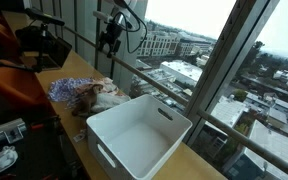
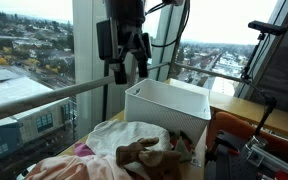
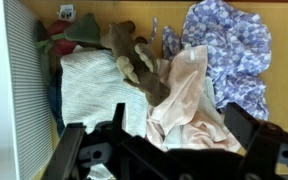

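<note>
My gripper is to go next to the middle of the brown stuffed toy [image 1: 87,96] [image 3: 140,66], beside the white knit cloth. It will close there.
My gripper [image 1: 111,40] hangs high above a pile of clothes [image 1: 89,95] on a wooden table; it also shows in an exterior view [image 2: 127,65]. It is open and empty. In the wrist view its two fingers frame the bottom of the picture [image 3: 159,142], well above a pale pink garment [image 3: 189,100]. Beside that lie a white knit cloth [image 3: 89,90], a brown stuffed toy [image 3: 134,55] and a blue floral cloth [image 3: 229,50]. The pile also shows in an exterior view [image 2: 124,150].
A white plastic bin [image 1: 139,135] stands empty next to the pile, seen too in an exterior view [image 2: 169,105] and at the wrist view's left edge [image 3: 9,90]. Large windows with a railing [image 1: 174,95] run along the table. An orange chair [image 1: 9,85] stands behind.
</note>
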Action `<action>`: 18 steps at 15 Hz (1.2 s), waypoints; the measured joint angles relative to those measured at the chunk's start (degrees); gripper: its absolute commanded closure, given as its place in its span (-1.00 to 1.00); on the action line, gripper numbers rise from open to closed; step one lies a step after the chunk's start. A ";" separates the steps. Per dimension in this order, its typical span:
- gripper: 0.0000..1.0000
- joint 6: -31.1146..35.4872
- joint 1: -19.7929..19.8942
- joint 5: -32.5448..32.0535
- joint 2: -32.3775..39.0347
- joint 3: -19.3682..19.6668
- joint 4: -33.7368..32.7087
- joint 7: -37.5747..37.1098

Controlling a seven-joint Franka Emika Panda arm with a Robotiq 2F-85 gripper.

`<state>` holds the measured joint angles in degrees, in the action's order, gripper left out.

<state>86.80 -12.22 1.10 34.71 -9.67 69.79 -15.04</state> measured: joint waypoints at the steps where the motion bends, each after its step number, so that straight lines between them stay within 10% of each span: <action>1: -1.00 -1.64 -0.15 0.04 1.05 0.09 -1.48 0.08; 13: -1.00 -4.71 -0.86 -0.05 5.44 0.12 -5.23 1.34; 18: -1.00 0.18 -0.57 -3.19 5.99 0.74 2.99 5.45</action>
<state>86.99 -12.79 -2.09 40.70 -8.93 72.78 -9.60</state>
